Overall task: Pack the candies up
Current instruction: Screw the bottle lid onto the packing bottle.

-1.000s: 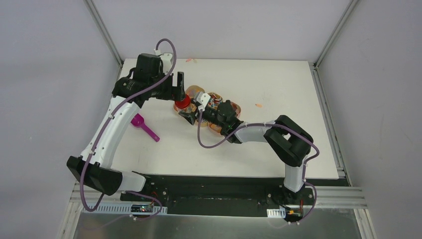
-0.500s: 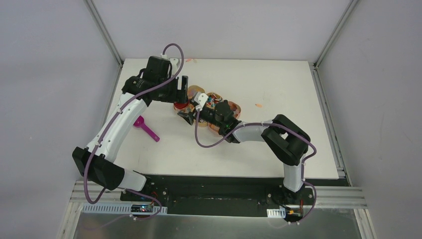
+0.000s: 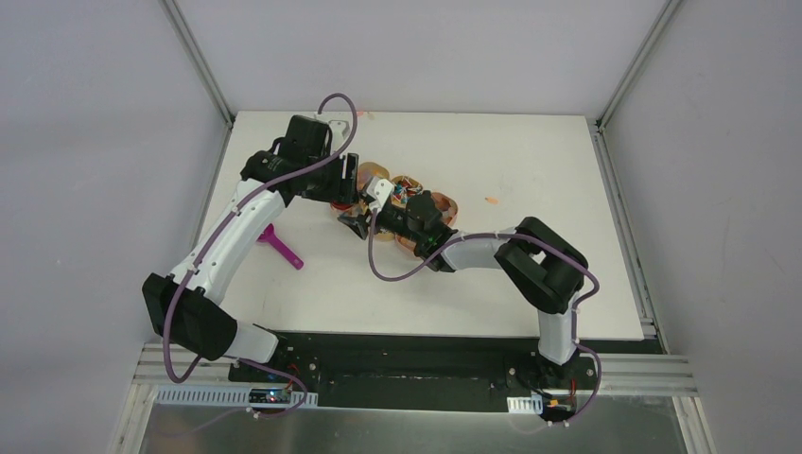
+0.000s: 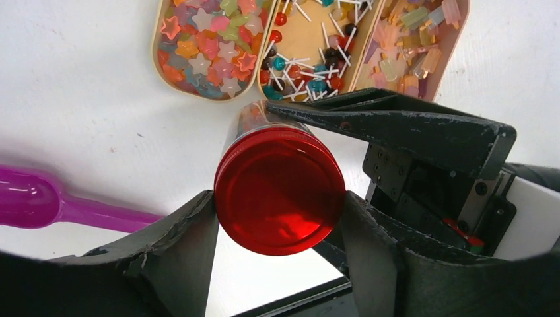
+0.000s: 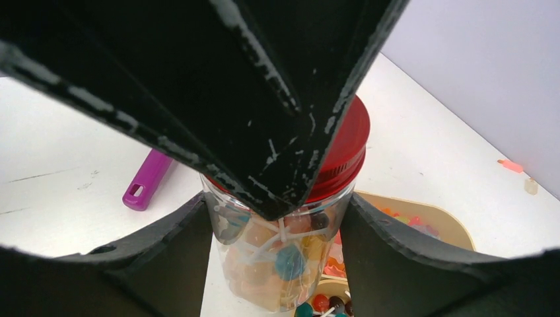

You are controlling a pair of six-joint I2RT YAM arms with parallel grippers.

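Next, I need to lower the jar, which is still held above the table, and then let go of it with my right gripper on the bare table (image 3: pixel 308 229) between the magenta scoop and the tray.
A clear jar (image 5: pixel 284 264) with a red lid (image 4: pixel 279 190) is held above the table and holds candies: lollipops and pale pieces. My left gripper (image 4: pixel 277 218) is over it from above, shut on the lid. My right gripper (image 5: pixel 277 257) is shut on the jar's glass body from the side. In the top view the jar (image 3: pixel 346 200) is mostly hidden under both grippers. A three-part tray (image 4: pixel 156 46) behind the jar holds more candies: bright stars (image 4: pixel 208 46), lollipops (image 4: pixel 310 53) and pastel gummies (image 4: pixel 409 46).
A magenta scoop (image 3: pixel 281 248) lies on the table left of the jar, partly under my left arm. Stray candies lie at the table's far edge (image 3: pixel 362 115) and right of the tray (image 3: pixel 491 200). The tray (image 3: pixel 449 203) lies under my right arm.
My left gripper has shifted down and settled over the jar, so only a sliver of the red lid still shows from above. My right gripper has stayed on the jar.
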